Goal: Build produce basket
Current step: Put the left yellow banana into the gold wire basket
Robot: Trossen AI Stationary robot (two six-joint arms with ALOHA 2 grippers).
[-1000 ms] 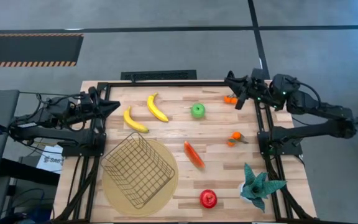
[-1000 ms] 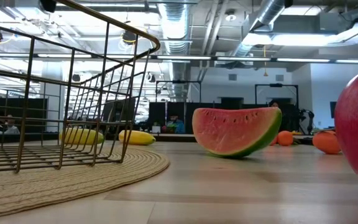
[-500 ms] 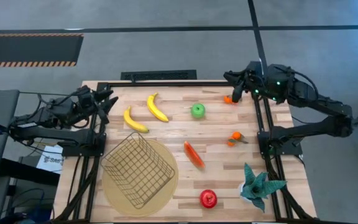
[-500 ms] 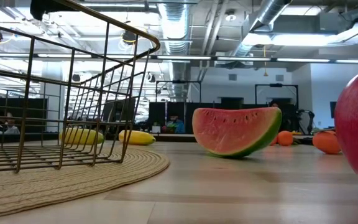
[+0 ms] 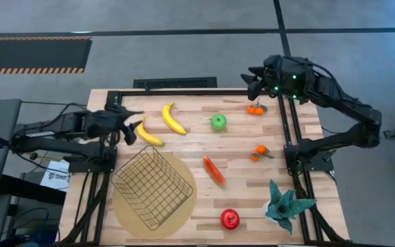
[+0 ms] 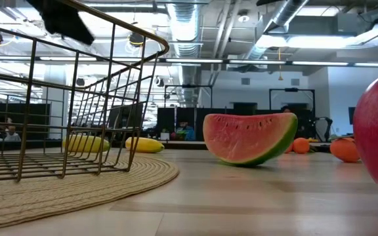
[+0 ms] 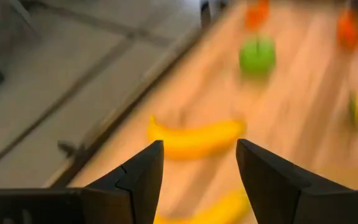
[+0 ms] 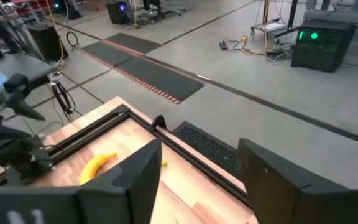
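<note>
My left gripper is going to close on the nearer banana's far end [image 5: 140, 127] [image 7: 178, 220], the end that points away from the wire basket.
Two yellow bananas [image 5: 148, 134] [image 5: 173, 118] lie at the far left, a green apple [image 5: 218, 122] to their right. Two leafy oranges [image 5: 254, 108] [image 5: 260, 151], a red-orange wedge slice [image 5: 213, 170] and a shiny red fruit [image 5: 230, 219] lie apart on the wood. The wire basket [image 5: 153, 185] stands on a round tan mat [image 5: 184, 206]. My left gripper [image 5: 132, 125] [image 7: 201, 152] is open, just left of the nearer banana [image 7: 194, 137] and pointing at it. My right gripper [image 5: 252, 75] [image 8: 197, 155] is open, raised over the far edge beyond the far orange.
A teal spiky plant [image 5: 284, 204] stands at the near right corner. Black frame rails [image 5: 184, 92] run along the far edge and both sides. Bare wood lies between the basket and the wedge slice.
My left gripper has opened and moved toward the table's right, up to the nearer banana. My right gripper has risen and swung from beside the far orange toward the far edge, turning to face across the table. No fruit has moved.
</note>
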